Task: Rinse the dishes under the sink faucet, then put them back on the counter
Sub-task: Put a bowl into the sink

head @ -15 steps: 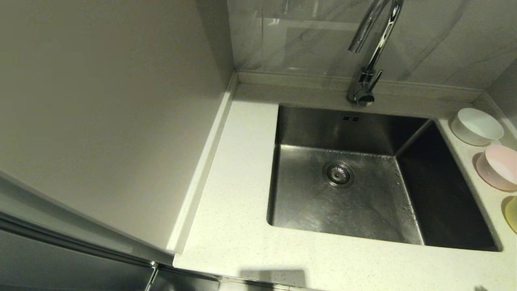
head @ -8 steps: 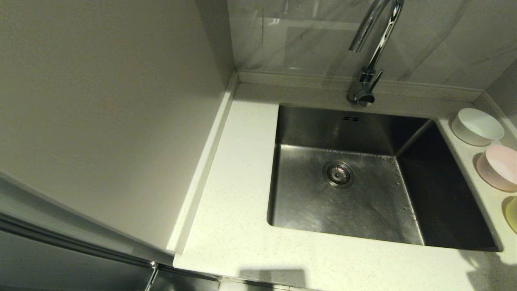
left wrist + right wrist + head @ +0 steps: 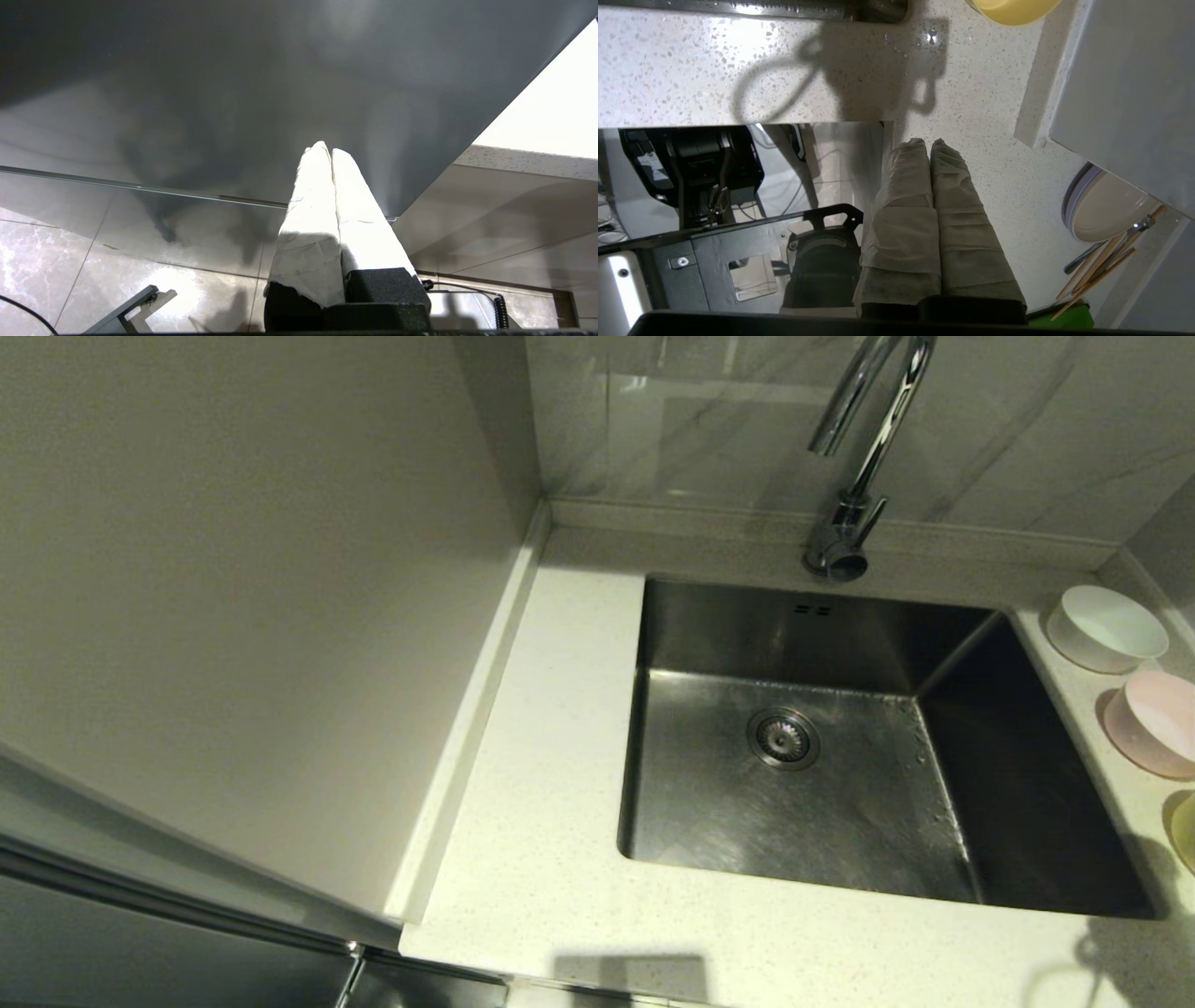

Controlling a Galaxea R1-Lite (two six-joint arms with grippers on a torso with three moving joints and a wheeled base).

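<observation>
Next, I move my right gripper to the yellow-green bowl beside the pale pink bowl and close it on the bowl's rim (image 3: pixel 1177 816) (image 3: pixel 979 8) facing the sink.
Three bowls stand in a row on the counter (image 3: pixel 560 859) right of the sink (image 3: pixel 868 616): white bowl (image 3: pixel 1106 628) at the back, pale pink bowl (image 3: pixel 1155 721) in the middle, yellow-green bowl (image 3: pixel 1187 831) cut by the frame edge. The chrome faucet (image 3: pixel 854 448) rises behind the empty basin. Neither arm shows in the head view. My right gripper (image 3: pixel 928 143) is shut and empty above the counter's front edge, short of the yellow-green bowl (image 3: pixel 1013 8). My left gripper (image 3: pixel 326 148) is shut and empty, low beside a grey cabinet panel.
A tall grey panel (image 3: pixel 243 597) walls off the counter's left side. In the right wrist view a wall edge (image 3: pixel 1125 93) stands to the right, with a plate (image 3: pixel 1106 210) and wooden sticks (image 3: pixel 1101 266) below it. The robot base (image 3: pixel 705 177) shows under the counter edge.
A shadow has grown across the counter's front right corner in the head view, spreading inward. The bowls, sink and faucet have not moved.
</observation>
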